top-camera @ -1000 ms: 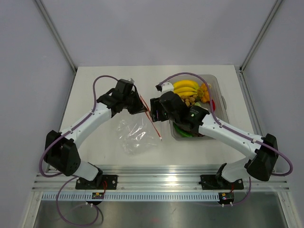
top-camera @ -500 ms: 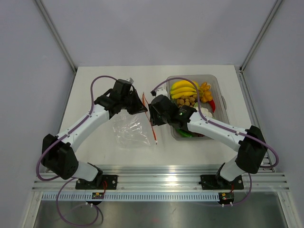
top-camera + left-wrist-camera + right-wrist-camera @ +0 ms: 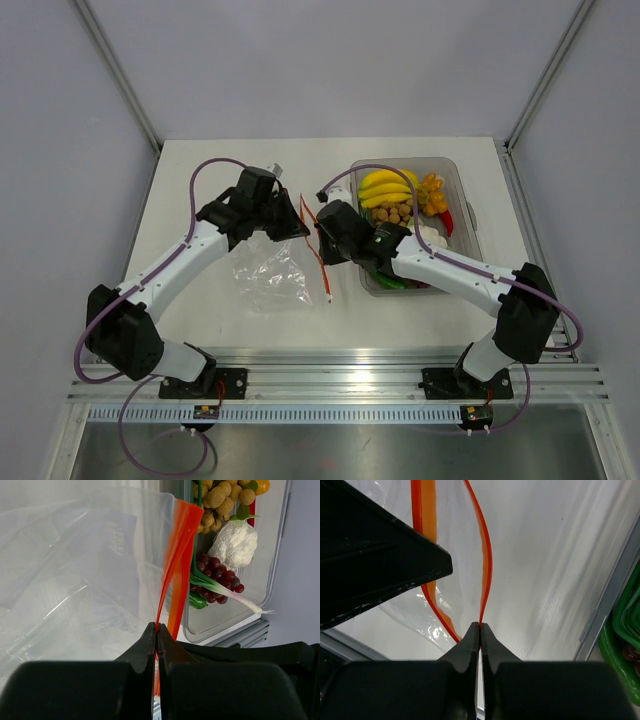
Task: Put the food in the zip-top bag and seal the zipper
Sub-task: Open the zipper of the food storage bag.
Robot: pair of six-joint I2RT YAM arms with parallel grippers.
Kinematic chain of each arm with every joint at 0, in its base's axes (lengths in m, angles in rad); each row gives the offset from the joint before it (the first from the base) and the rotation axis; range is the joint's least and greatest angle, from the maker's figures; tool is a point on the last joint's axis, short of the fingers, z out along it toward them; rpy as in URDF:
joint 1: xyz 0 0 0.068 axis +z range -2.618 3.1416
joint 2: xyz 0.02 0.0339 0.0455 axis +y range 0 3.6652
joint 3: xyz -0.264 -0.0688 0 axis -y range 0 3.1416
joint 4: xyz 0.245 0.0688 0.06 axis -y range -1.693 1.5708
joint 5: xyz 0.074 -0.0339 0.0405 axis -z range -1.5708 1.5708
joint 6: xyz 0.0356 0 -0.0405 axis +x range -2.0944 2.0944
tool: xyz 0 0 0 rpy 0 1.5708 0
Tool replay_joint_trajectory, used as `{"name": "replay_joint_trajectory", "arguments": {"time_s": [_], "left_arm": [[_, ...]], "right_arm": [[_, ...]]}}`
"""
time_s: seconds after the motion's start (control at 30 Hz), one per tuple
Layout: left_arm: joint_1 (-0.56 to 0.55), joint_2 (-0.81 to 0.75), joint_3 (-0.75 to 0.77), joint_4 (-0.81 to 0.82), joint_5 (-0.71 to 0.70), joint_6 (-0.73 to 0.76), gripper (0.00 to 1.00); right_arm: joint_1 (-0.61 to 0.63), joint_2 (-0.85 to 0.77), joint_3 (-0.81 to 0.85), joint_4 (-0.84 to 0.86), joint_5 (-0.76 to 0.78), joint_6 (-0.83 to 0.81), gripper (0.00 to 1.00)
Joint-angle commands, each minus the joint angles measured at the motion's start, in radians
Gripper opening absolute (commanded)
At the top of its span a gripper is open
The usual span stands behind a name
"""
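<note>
My left gripper will take that edge nearer the rail (image 3: 316,257) before spreading the zipper's opening, because it pinches its zipper edge farther from the rail than my right gripper does.
The clear zip-top bag (image 3: 268,278) lies crumpled on the table between the arms, its mouth lifted. My left gripper (image 3: 157,628) is shut on one lip of the red zipper (image 3: 177,550). Facing it, my right gripper (image 3: 480,625) is shut on the zipper's other lip (image 3: 485,555), so the two strips bow apart. In the top view the left gripper (image 3: 297,225) and right gripper (image 3: 322,240) sit close together at the zipper (image 3: 318,258). The food is in the tub: bananas (image 3: 388,185), a brown ball cluster (image 3: 398,212), a white bulb (image 3: 232,542), grapes (image 3: 217,572) and a chilli (image 3: 447,220).
The clear rigid tub (image 3: 440,161) stands at the right, just behind the right arm's wrist. Grey walls close in the table on three sides, and an aluminium rail (image 3: 340,375) runs along the near edge.
My right gripper moved down at the bag's mouth and shut on one zipper lip. The left gripper stayed shut on the other lip, and the bag shifted slightly.
</note>
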Motion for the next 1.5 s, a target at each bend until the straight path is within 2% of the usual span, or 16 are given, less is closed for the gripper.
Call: {"name": "replay_joint_trajectory", "arguments": {"time_s": [0.0,0.1,0.33,0.83,0.87,0.93,1.03,1.2,1.47], "left_arm": [[0.009,-0.036,0.035,-0.004,0.016,0.056,0.00],[0.015,-0.036,0.044,-0.015,0.018,0.085,0.00],[0.037,-0.033,0.060,-0.047,0.061,0.167,0.00],[0.042,0.001,0.066,-0.053,0.102,0.223,0.00],[0.042,0.004,0.074,-0.059,0.095,0.234,0.02],[0.042,0.005,0.078,-0.082,0.061,0.268,0.23],[0.039,0.007,0.072,-0.068,0.081,0.276,0.49],[-0.004,0.007,0.017,0.014,0.062,0.190,0.50],[-0.086,-0.008,-0.049,0.083,-0.010,0.075,0.40]], "right_arm": [[0.009,-0.016,0.000,0.009,0.049,0.011,0.05],[0.009,-0.031,-0.011,0.006,0.092,0.019,0.00],[0.009,-0.069,-0.037,-0.002,0.160,0.042,0.00],[0.009,-0.085,-0.037,0.040,0.129,0.051,0.00],[0.009,-0.089,-0.038,0.038,0.140,0.057,0.00],[0.009,-0.098,-0.046,0.041,0.142,0.065,0.00],[0.009,-0.109,-0.055,0.064,0.125,0.092,0.00],[0.009,-0.097,-0.046,0.092,0.105,0.129,0.00],[0.009,-0.097,-0.037,0.097,0.122,0.198,0.00]]}}
